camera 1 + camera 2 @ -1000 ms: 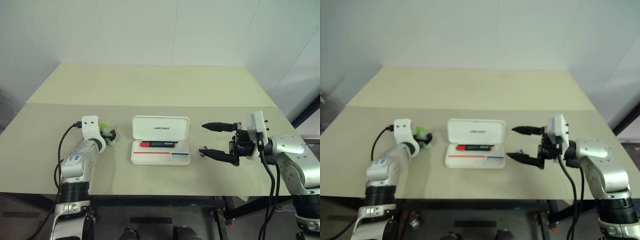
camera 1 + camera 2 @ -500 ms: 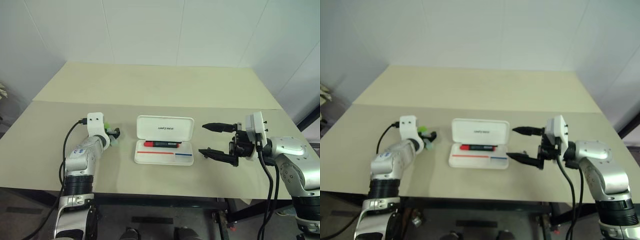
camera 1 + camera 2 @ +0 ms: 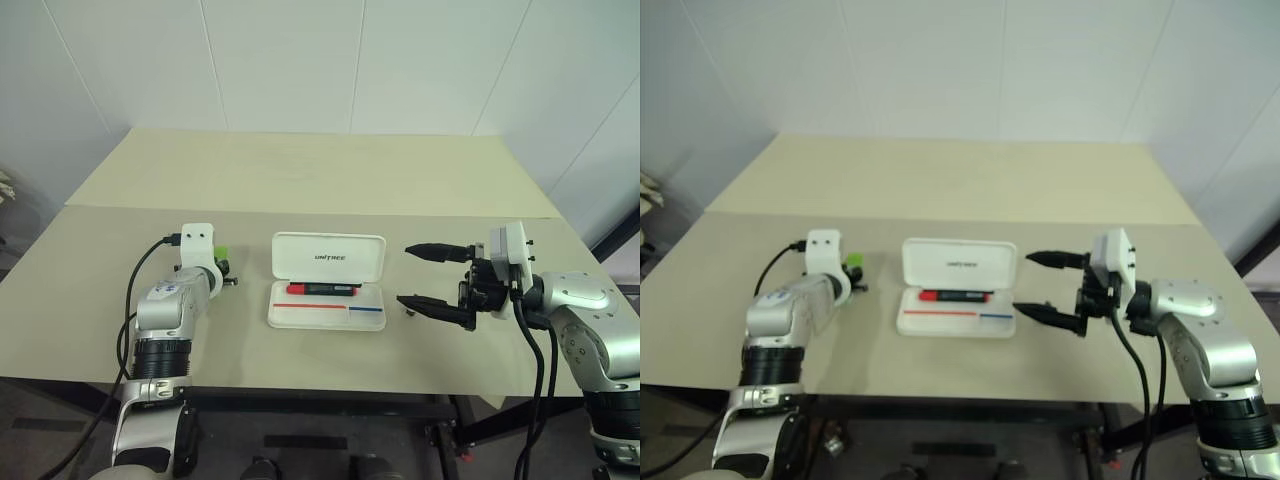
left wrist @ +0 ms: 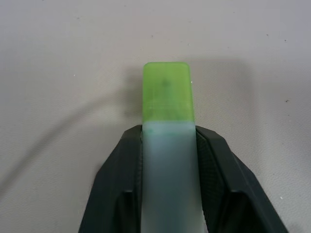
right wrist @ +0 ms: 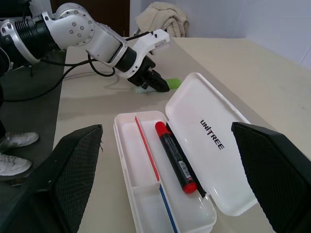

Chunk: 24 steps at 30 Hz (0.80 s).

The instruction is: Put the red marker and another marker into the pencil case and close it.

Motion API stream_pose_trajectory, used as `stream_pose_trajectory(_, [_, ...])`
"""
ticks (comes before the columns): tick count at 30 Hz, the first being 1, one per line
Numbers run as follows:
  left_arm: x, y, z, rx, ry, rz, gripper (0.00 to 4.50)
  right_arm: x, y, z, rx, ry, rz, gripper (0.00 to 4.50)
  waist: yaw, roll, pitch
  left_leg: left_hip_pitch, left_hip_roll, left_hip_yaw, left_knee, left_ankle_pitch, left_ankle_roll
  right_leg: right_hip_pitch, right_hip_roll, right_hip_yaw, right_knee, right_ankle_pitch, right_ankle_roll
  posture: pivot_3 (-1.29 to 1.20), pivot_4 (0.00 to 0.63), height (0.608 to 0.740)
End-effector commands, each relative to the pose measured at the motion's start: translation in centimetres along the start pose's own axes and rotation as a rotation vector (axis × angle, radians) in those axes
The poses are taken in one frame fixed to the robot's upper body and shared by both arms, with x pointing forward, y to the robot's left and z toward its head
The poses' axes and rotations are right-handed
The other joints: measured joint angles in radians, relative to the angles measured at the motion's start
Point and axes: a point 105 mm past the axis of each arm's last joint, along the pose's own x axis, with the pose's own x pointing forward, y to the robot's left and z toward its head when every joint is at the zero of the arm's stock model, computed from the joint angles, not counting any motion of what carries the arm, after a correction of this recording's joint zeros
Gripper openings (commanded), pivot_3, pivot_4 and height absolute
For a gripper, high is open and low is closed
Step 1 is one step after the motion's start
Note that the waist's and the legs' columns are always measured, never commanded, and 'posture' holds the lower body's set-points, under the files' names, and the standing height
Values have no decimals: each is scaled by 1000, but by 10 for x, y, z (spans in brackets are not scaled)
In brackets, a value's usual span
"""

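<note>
Next, my left gripper releases the light green marker in the pencil case's front compartment (image 3: 312, 317), so that it lies along the red stripe.
The white pencil case (image 3: 290, 258) lies open mid-table, its lid laid back. Inside it rests the red marker (image 3: 322, 289), seen too in the right wrist view (image 5: 174, 155) beside the red stripe. The light green marker (image 4: 167, 97) lies on the table left of the case, its green end (image 3: 220, 251) poking out past the fingers. My left gripper (image 3: 222, 270) is shut on it, both black fingers (image 4: 121, 184) pressed against its sides. My right gripper (image 3: 404, 275) hovers open just right of the case, pointing at it, with nothing held.
The beige table (image 3: 300, 180) runs back to a white wall, with a seam across it behind the case. A black cable (image 3: 140, 290) loops from my left wrist. In the right wrist view a heap of cloth (image 5: 163, 19) lies beyond the table.
My left gripper's fingers have come together onto the green marker they stood open around. The right arm has held still. The table and case have shifted slightly to the right in the picture with the camera.
</note>
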Motion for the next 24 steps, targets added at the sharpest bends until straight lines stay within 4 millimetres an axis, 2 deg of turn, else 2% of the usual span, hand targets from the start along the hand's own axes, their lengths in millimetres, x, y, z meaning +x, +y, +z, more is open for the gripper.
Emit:
stream_pose_trajectory(1, [7,-3,-30,-5,115,-9,1122,-2,-3,13,-58,-25,-14,4500,0,0,0,0,0,0,0,0,0,1,0,0,0,0,0,0,150,740])
stream_pose_trajectory(4, [8,-12,-14,19,40,-68,1122,-3,-5,14,-63,-26,-23,4500,0,0,0,3,0,0,0,0,0,4,0,0,-1,0,0,0,150,740])
stream_pose_trajectory(6, [6,-24,7,47,-82,-152,1122,-3,-6,15,-65,-28,-28,4500,4,0,0,8,0,0,-2,0,0,9,0,-1,-4,0,-1,0,150,740])
stream_pose_trajectory(9, [-5,-42,33,139,-230,-307,1122,-7,-6,16,-66,-33,-32,4500,4,-2,1,8,0,-1,-4,0,0,13,-1,-2,-12,-2,-6,0,150,740])
stream_pose_trajectory(11, [-13,-47,45,218,-288,-394,1122,-10,-5,17,-61,-43,-31,4500,2,-3,2,6,0,1,-6,0,0,12,-3,-1,-17,-2,-12,0,150,740])
stream_pose_trajectory(13, [-26,-51,59,265,-365,-500,1122,-14,0,18,-44,-55,-13,4500,-1,-4,2,6,0,2,-9,0,2,12,-5,-1,-19,-1,-13,0,150,740])
stream_pose_trajectory(15, [-40,-52,70,310,-425,-614,1122,-21,9,15,-9,-35,36,4500,0,-4,2,6,0,4,-15,0,2,9,-7,-1,-19,4,-3,0,150,740])
stream_pose_trajectory(18, [-62,-51,84,383,-485,-765,1122,-34,19,10,26,3,91,4500,4,-4,2,5,2,1,-18,-2,-3,6,-4,-3,-17,-1,-7,0,150,740])
stream_pose_trajectory(21, [-86,-54,96,477,-524,-922,1122,-40,16,8,12,34,68,4500,3,-4,2,5,4,-1,-18,-5,-5,5,-1,-5,-15,-5,-8,0,150,740])
stream_pose_trajectory(24, [-103,-59,98,582,-527,-1053,1122,-40,13,8,-3,36,38,4500,0,-4,2,4,4,0,-17,-6,-5,4,0,-4,-15,-6,-8,0,150,740])
